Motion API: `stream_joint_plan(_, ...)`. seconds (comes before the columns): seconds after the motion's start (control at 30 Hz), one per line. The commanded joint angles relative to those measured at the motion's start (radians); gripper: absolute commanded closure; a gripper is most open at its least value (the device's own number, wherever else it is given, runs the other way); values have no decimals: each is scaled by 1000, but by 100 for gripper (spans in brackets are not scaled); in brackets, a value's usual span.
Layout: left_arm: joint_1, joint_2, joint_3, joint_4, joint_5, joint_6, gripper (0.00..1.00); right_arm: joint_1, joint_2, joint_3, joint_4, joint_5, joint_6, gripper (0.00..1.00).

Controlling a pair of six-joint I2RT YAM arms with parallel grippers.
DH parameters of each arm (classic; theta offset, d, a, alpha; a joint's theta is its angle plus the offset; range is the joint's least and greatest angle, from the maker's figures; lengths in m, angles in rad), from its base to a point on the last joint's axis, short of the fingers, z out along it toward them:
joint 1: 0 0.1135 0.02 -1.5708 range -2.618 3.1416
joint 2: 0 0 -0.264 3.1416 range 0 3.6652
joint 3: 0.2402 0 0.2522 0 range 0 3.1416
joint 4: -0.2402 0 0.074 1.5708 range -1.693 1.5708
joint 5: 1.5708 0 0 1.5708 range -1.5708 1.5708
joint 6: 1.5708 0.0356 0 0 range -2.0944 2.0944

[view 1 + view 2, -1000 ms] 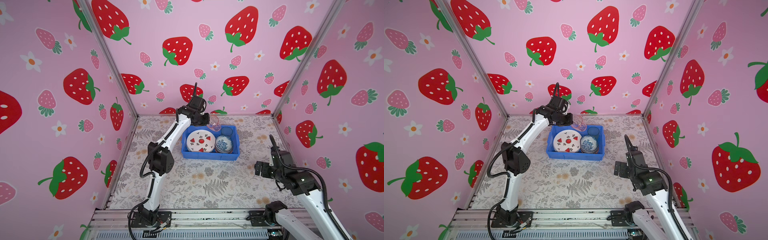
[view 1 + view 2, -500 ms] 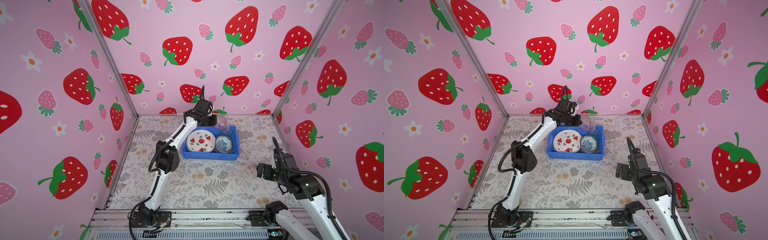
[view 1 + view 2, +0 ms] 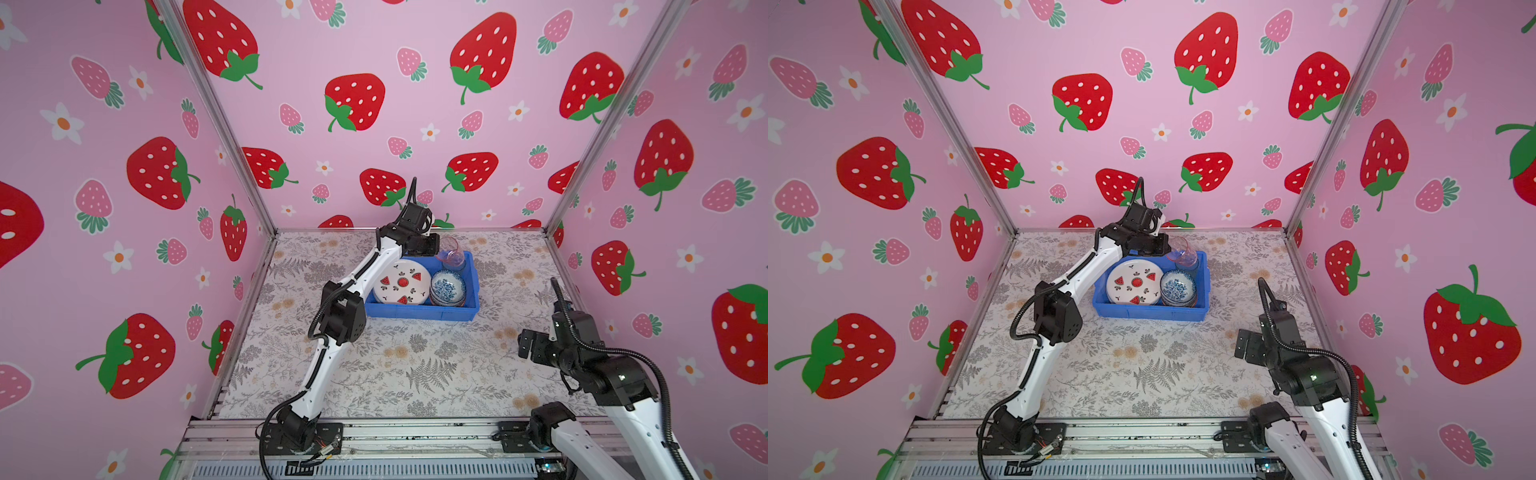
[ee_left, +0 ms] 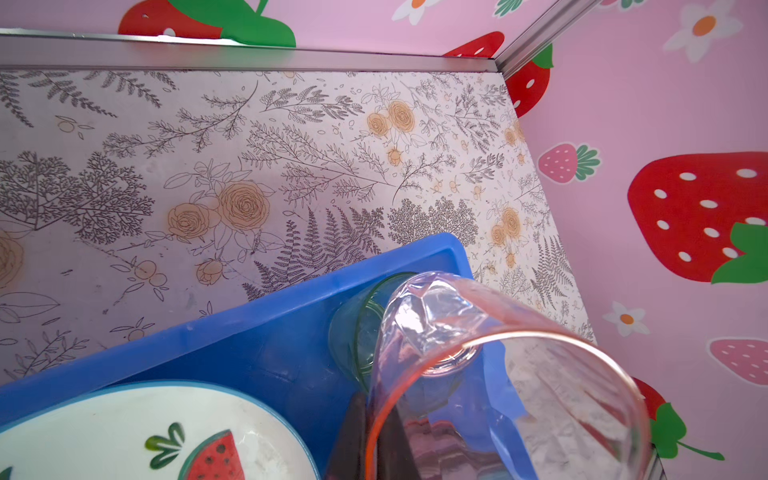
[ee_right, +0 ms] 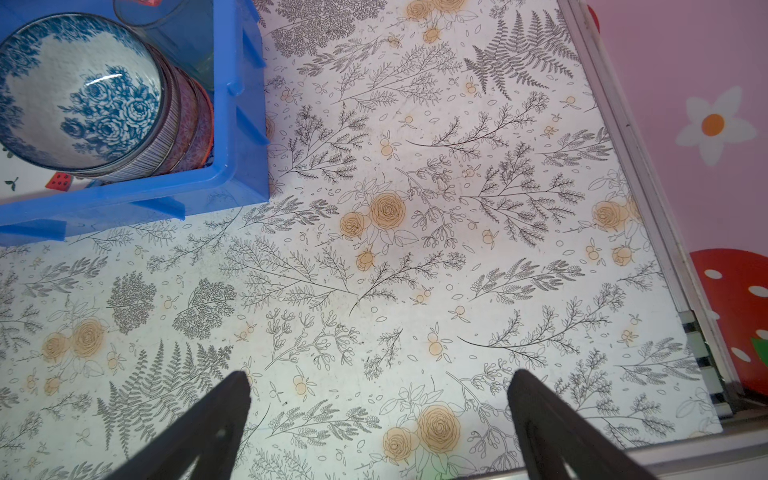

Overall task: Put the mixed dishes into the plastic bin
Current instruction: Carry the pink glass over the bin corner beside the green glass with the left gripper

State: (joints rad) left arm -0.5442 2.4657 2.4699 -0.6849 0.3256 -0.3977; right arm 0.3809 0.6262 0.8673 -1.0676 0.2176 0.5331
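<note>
Next, I let go of the pink tumbler with my left gripper inside the green tumbler (image 3: 448, 261) (image 4: 401, 348) in the back corner of the blue plastic bin.
The blue plastic bin (image 3: 419, 312) (image 3: 1150, 312) stands at the back middle of the table. In it lie the watermelon plate (image 3: 401, 282) (image 3: 1133, 282) and a blue-white bowl (image 3: 448, 286) (image 5: 79, 91) stacked on other bowls. A green tumbler (image 4: 361, 332) stands in its back right corner. My left gripper (image 3: 436, 245) (image 4: 376, 436) is shut on the rim of the pink tumbler (image 3: 452, 252) (image 3: 1185, 253) (image 4: 498, 374), holding it tilted above that corner. My right gripper (image 3: 525, 345) (image 5: 378, 386) hangs open over bare table at the front right.
Pink strawberry walls close the table (image 3: 415, 365) on three sides, with metal posts in the back corners. A metal rail (image 3: 415, 432) runs along the front edge, and both arm bases sit on it. The left arm's elbow (image 3: 343, 316) hangs just left of the bin.
The left arm has carried the pink tumbler rightward along the bin's back to its back right corner. The right arm has drawn back a little, still open.
</note>
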Motion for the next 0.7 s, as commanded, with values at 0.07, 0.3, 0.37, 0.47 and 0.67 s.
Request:
stream_joint_plan(0.07,-3,8,49,27,21,-4,100,-7,-15,22,-40,30,23,1)
stream_joint_plan(0.3,-4,1,46,17,7,2,100,-7,-16,18,-38,31,21,1)
stream_joint_plan(0.37,-5,-2,45,7,-1,8,100,-7,-16,18,-38,32,21,1)
stream_joint_plan(0.47,-4,-6,39,-2,-10,16,100,-6,-18,15,-37,32,21,1)
stream_joint_plan(0.67,-10,-9,35,-17,-38,35,100,-6,-26,15,-39,32,21,1)
